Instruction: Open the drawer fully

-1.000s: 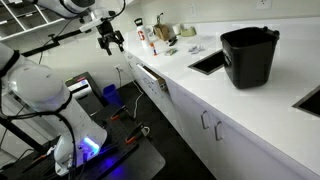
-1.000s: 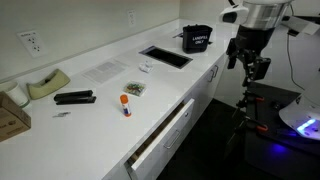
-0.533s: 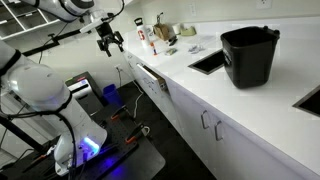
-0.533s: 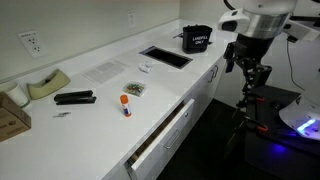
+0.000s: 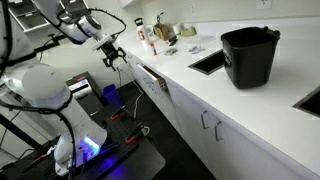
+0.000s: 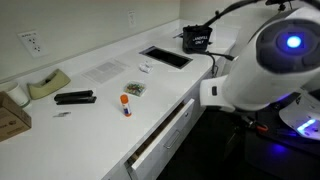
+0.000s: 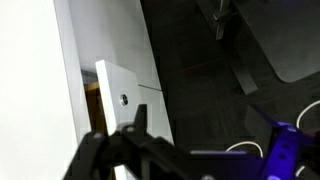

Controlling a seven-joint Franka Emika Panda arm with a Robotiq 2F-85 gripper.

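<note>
The robot's gripper needs to next move to the slim bar handle (image 5: 147,80) (image 7: 124,100) on the white front of the partly open drawer and close there.
The drawer (image 5: 151,78) has a white flat front and stands partly open under the white counter. It also shows in an exterior view (image 6: 168,128) with its slim bar handle. In the wrist view its white front (image 7: 125,92) stands out from the cabinet, with light wood (image 7: 91,100) behind it. My gripper (image 5: 112,56) hangs in the air off the end of the counter, to the left of the drawer and apart from it. Its dark fingers are spread and hold nothing. In the wrist view the gripper (image 7: 115,128) is dark and low in the picture.
A black bucket (image 5: 248,55) stands on the counter beside a sink (image 5: 208,62). A stapler (image 6: 74,98), a tape dispenser (image 6: 45,85) and a glue stick (image 6: 125,103) lie on the counter. White cabinet doors (image 5: 210,125) are shut. A white arm link (image 6: 265,65) blocks that view's right side.
The arm has come down and toward the counter's end, so the gripper is lower and nearer the drawer. An arm link now fills the right of one view. The drawer has not moved.
</note>
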